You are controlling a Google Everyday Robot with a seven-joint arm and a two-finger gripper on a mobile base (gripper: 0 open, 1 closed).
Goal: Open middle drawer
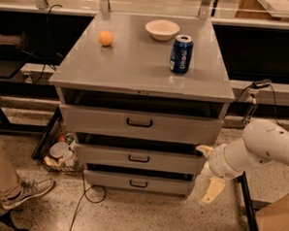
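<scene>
I am to grasp next. Next, my gripper takes hold of the middle drawer's top front edge [192,155], near the end closest to my gripper, well away from the black handle.
The middle drawer [108,157] is the centre one of the grey cabinet's three, with a low front and a small black loop handle [139,158]. It stands slightly out, with a dark gap above its front. My gripper [208,170] is at the drawer's right end, just off the cabinet's right front corner. It is open and empty: one cream finger [203,149] is level with the drawer's top edge, and the other [212,189] hangs lower, beside the bottom drawer. It is well to the right of the handle.
The taller top drawer [100,121] and the bottom drawer [107,180] are slightly out too. On the cabinet top [132,63] are an orange [106,38], a white bowl [162,29] and a blue can [181,54]. A person's leg and shoe [21,193] are at the lower left. Cables and clutter [60,154] lie left of the cabinet.
</scene>
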